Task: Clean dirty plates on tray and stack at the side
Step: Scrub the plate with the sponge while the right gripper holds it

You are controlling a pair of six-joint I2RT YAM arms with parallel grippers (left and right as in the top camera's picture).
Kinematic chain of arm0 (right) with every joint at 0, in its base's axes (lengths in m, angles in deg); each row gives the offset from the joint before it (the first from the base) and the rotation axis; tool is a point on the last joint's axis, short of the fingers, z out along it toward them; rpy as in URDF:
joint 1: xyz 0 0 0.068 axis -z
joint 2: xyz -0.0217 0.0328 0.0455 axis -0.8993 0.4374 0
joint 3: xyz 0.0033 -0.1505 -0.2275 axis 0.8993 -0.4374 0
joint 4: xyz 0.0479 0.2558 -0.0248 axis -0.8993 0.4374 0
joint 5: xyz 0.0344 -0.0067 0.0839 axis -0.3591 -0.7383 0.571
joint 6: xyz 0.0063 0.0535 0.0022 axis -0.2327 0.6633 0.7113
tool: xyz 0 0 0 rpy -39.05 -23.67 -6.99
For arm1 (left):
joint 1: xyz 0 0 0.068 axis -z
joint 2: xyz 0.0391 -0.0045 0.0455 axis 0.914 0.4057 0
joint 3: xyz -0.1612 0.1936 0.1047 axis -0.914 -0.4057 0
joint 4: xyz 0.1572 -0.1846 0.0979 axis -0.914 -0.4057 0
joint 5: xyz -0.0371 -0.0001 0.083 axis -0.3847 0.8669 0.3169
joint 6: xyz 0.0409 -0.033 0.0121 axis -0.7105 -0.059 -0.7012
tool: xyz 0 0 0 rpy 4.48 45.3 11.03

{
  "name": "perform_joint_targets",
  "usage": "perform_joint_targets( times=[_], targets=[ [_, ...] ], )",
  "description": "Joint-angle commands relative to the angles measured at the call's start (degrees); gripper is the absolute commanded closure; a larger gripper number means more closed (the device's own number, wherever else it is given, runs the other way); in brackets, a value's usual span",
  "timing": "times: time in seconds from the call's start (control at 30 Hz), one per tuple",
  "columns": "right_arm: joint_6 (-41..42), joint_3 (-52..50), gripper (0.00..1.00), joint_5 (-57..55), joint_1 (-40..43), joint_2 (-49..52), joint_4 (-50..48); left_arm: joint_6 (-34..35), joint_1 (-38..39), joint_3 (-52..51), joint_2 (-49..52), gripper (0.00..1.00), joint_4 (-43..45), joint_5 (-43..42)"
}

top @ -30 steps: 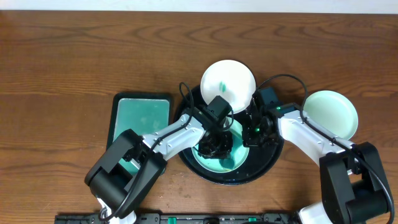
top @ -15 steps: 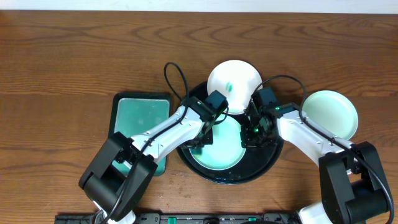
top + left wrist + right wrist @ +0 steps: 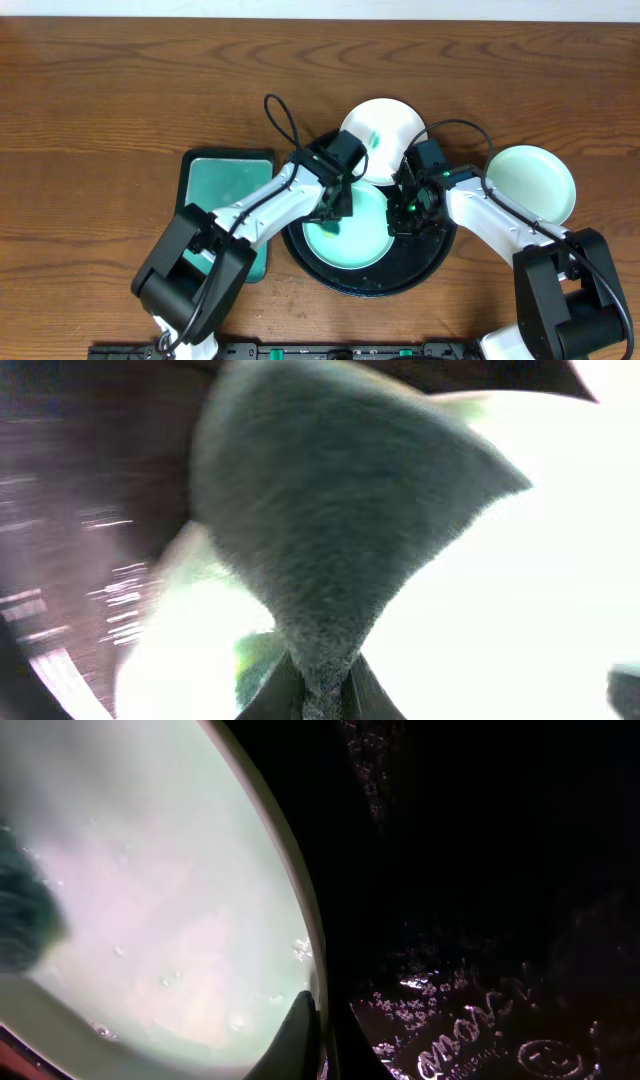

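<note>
Next, I let go of the dark teal sponge with my left gripper near the middle of the rectangular tray's teal pad [image 3: 217,225].
The black tray [image 3: 425,270] holds a plate [image 3: 360,240] smeared teal-green. My left gripper [image 3: 336,207] is shut on a dark teal sponge [image 3: 330,510] and presses it on the plate's upper left part; the plate [image 3: 520,590] glares white in the left wrist view. My right gripper [image 3: 403,215] is shut on this plate's right rim [image 3: 300,920], with the tray's black floor [image 3: 500,870] beside it. A second plate [image 3: 385,125] with a small teal smear leans on the tray's far rim. A third, pale plate [image 3: 532,183] lies on the table to the right.
A rectangular dark-rimmed tray with a teal pad [image 3: 228,185] lies left of the black tray, partly under my left arm. Cables loop above both wrists. Brown wooden table [image 3: 120,90] all around.
My left gripper has carried the sponge from the plate's lower middle up to its upper left. The plate at the tray's far rim has shifted slightly right. The right gripper has stayed put.
</note>
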Motion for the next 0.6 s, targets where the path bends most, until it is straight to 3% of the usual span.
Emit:
perform_joint_targets(
  times=[0.0,0.2,0.57],
  targets=[
    [-0.3,-0.1,0.99,-4.3,0.5,0.4,0.5,-2.2,0.5,-0.5,5.3,0.93,4.1,-19.1],
    [-0.3,-0.1,0.99,-4.3,0.5,0.4,0.4,-5.4,3.2,-0.5,6.4,0.93,6.8,-29.8],
    [-0.3,-0.1,0.99,-4.3,0.5,0.4,0.4,-6.8,5.1,-0.5,5.1,0.93,6.6,-29.3]
  ],
)
